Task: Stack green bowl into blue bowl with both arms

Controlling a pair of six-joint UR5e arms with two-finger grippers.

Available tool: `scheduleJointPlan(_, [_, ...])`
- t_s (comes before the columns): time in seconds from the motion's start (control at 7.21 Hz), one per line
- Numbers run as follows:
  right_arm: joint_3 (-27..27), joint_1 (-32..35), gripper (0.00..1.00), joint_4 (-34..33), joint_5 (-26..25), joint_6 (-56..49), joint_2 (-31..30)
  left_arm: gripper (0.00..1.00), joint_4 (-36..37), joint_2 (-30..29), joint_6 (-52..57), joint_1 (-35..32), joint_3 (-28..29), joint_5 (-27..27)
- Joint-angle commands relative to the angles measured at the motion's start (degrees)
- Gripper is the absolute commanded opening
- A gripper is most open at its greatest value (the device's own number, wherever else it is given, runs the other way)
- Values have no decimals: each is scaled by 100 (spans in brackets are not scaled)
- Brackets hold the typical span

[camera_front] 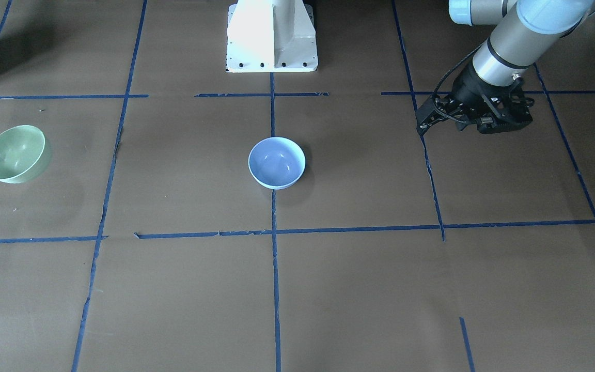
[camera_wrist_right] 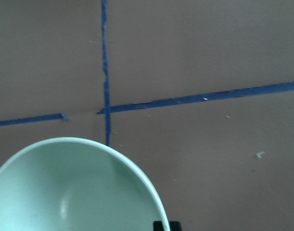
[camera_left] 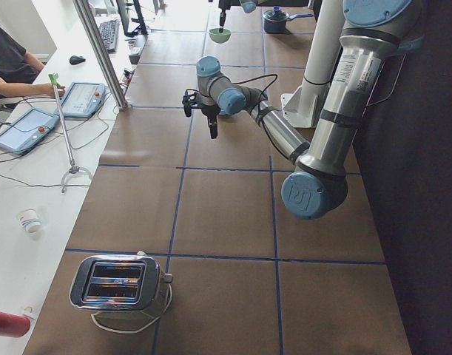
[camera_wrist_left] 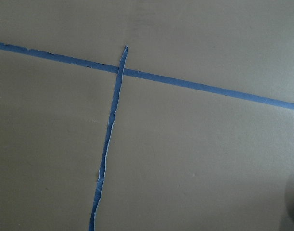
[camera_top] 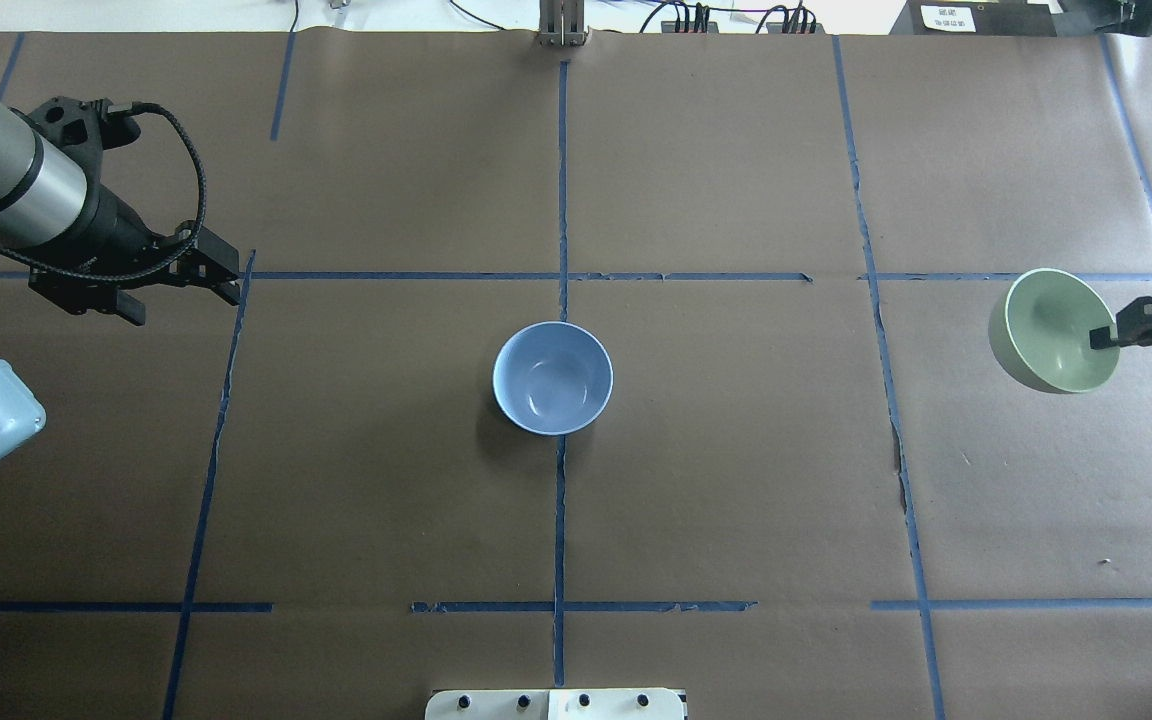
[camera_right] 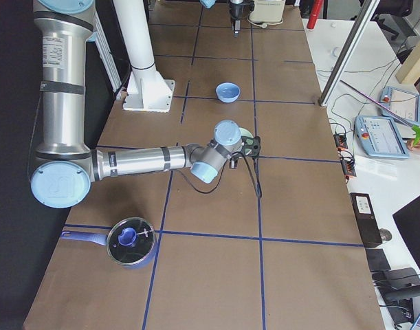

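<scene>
The robot's right gripper will set the pale green bowl down inside the pale blue bowl (camera_front: 275, 156) at the middle of the table.
The pale green bowl (camera_top: 1046, 335) is at the table's far right in the overhead view, lifted off the table and tilted. My right gripper (camera_top: 1102, 338) is shut on its rim, one finger inside the bowl. The bowl also shows in the front view (camera_front: 16, 154) and fills the bottom left of the right wrist view (camera_wrist_right: 74, 187). The pale blue bowl (camera_top: 552, 377) stands upright and empty at the table's middle, on a tape line. My left gripper (camera_top: 226, 278) hangs open and empty over a tape crossing at the left, far from both bowls.
The white pedestal base (camera_front: 271, 36) stands at the robot's side of the table. A toaster (camera_left: 118, 285) sits beyond my left arm, and a pot with a blue-knobbed lid (camera_right: 130, 240) beyond my right. Blue tape lines grid the brown table.
</scene>
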Motion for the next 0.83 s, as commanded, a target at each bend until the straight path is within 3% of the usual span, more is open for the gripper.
scheduleJointPlan(0.0, [-101,-768,1,-96,-260,1321,1469,100,-1,31,9,-15,4,24])
scheduleJointPlan(0.28, [-76,-1786,1,-788,-1293,1755,2500,100,-1,188,375,-120,21,-2])
scheduleJointPlan(0.55, [-84,-3060,2,-799,-2866,1800,2583,100,-1,234,475,-200,82,7])
scheduleJointPlan(0.69, [-102,-3388,2,-817,-3273,1792,2575,100,-1,234,475,-218,109,-2])
